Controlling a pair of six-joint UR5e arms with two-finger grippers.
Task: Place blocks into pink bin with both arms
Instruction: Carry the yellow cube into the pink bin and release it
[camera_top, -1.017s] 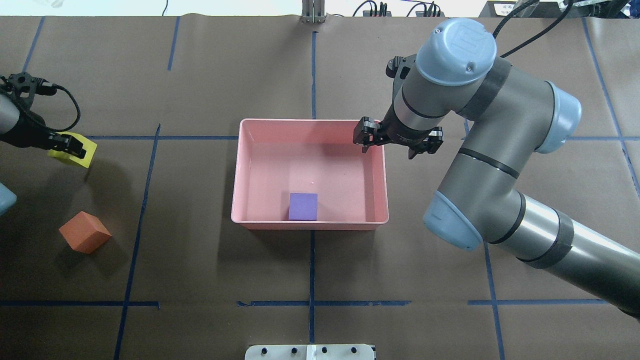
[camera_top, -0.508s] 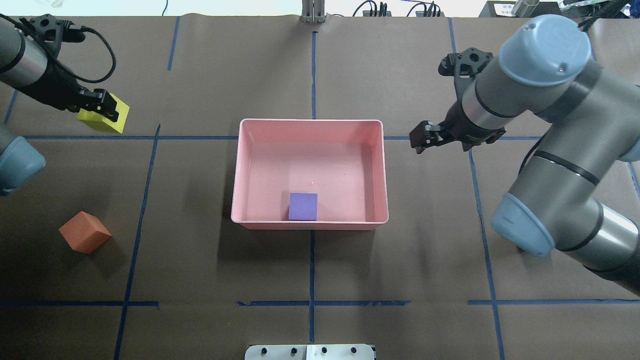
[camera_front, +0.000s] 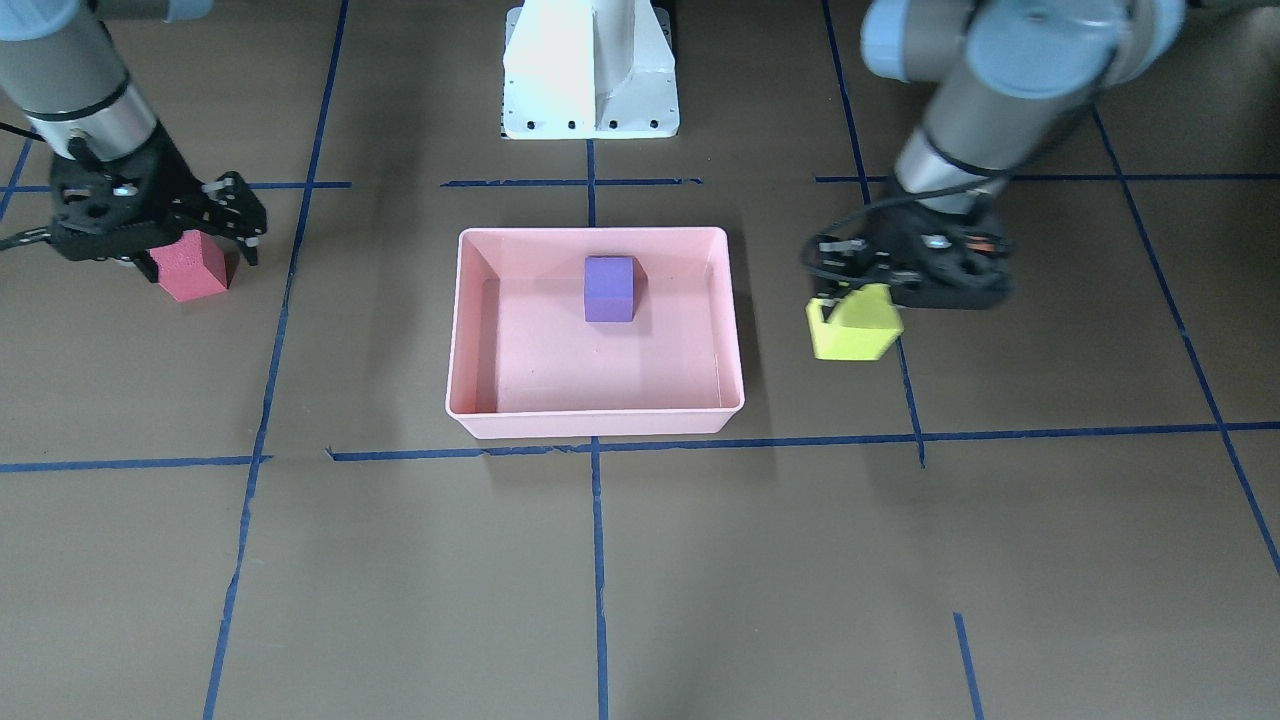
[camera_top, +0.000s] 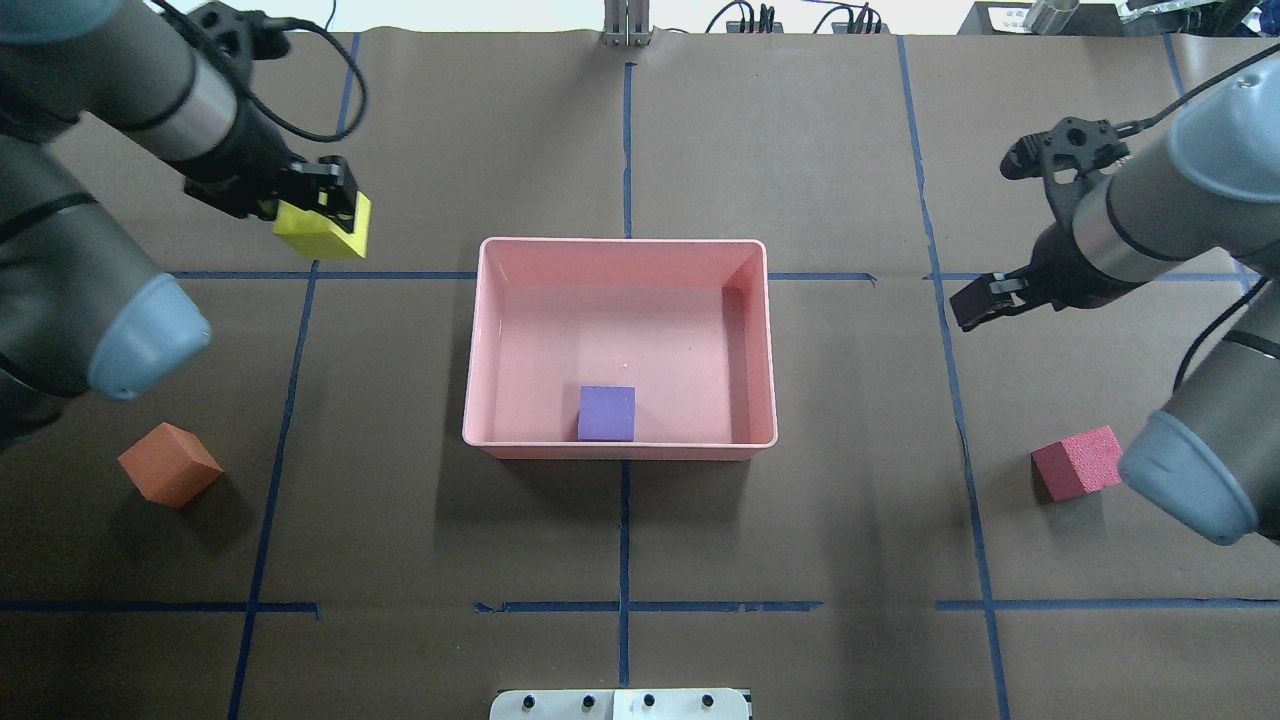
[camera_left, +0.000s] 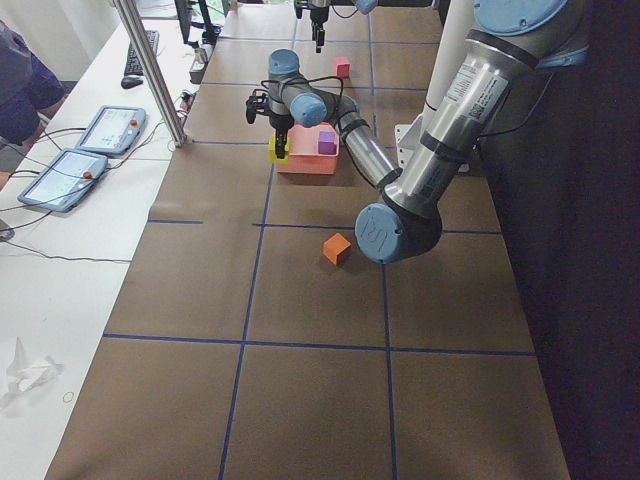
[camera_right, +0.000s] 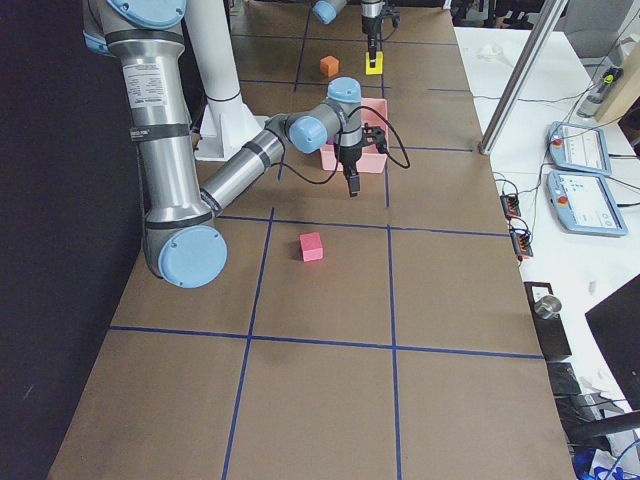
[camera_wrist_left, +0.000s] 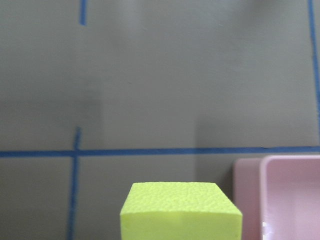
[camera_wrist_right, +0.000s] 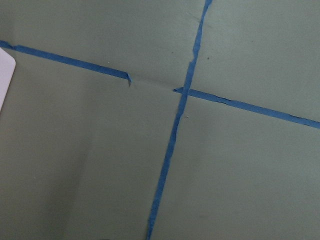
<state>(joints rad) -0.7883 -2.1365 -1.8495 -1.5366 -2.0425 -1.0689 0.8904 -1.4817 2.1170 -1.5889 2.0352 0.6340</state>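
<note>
I should next lower my right gripper to the pink block on the table and grip the block's opposite sides (camera_front: 194, 254).
My left gripper (camera_top: 322, 208) is shut on the yellow block (camera_top: 322, 229) and holds it above the table, left of the pink bin's (camera_top: 771, 340) far left corner. The block fills the bottom of the left wrist view (camera_wrist_left: 181, 210), with the bin's corner (camera_wrist_left: 292, 195) beside it. The purple block (camera_top: 606, 413) lies inside the bin by its near wall. My right gripper (camera_front: 158, 236) is open and empty, raised to the right of the bin. The pink block (camera_top: 1078, 463) lies on the table under that arm. The orange block (camera_top: 170, 464) lies on the table at the near left.
Blue tape lines (camera_top: 624, 140) cross the brown table cover. The white base pedestal (camera_front: 590, 70) stands at the robot's side of the table. A metal post (camera_left: 150, 75) and tablets (camera_left: 62, 180) are on the side bench beyond the far edge.
My left gripper has carried the yellow block to the right, toward the bin. My right arm has swung right, away from the bin, and the pink block now shows beneath it.
</note>
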